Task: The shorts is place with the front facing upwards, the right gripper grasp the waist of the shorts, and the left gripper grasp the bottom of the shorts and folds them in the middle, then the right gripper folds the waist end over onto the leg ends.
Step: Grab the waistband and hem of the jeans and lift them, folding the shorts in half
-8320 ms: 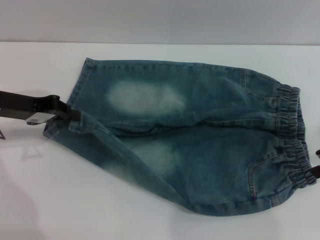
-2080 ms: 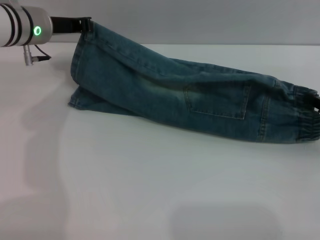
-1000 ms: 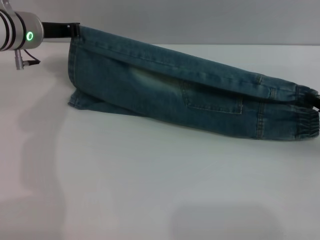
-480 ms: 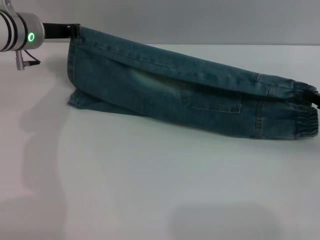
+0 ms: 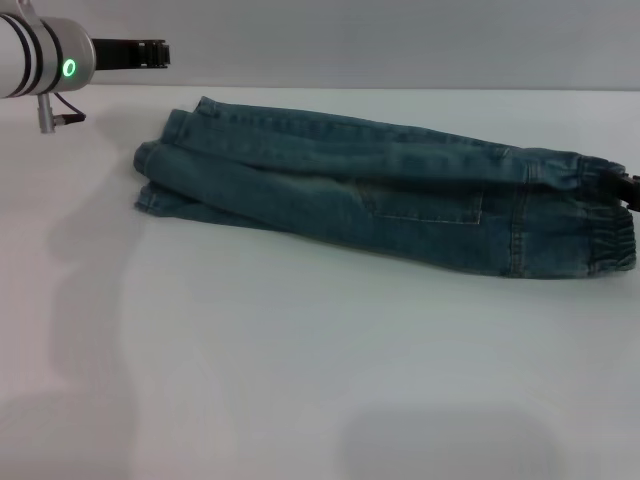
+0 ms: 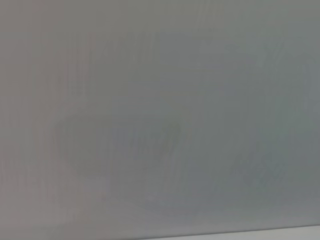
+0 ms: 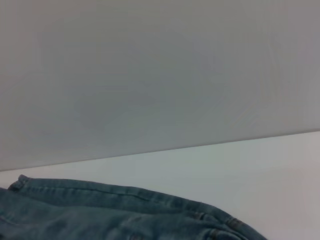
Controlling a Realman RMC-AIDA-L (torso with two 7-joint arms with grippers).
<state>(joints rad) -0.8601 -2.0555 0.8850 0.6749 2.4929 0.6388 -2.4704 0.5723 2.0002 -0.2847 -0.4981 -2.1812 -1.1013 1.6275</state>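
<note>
I will let go of the shorts' upper waist layer with my right gripper over the waist's far edge (image 5: 609, 152), facing the grey wall.
The shorts (image 5: 400, 200) lie folded lengthwise on the white table (image 5: 300, 380), a square back pocket facing up. The bottom of the shorts (image 5: 160, 165) points left and rests flat, both leg ends stacked. The waist of the shorts (image 5: 600, 215), a gathered elastic band, sits at the far right. My left gripper (image 5: 152, 52) hovers open above and left of the leg ends, holding nothing. A black bit of my right gripper (image 5: 627, 188) shows at the waist, at the picture's edge. The right wrist view catches a strip of the shorts (image 7: 100, 210).
The white table stretches wide in front of the shorts and ends at a grey wall (image 5: 400, 40) behind. The left wrist view shows only a plain grey surface.
My left gripper has let go of the leg ends, and the raised upper layer has dropped flat onto the lower one. The gripper stays high at the upper left.
</note>
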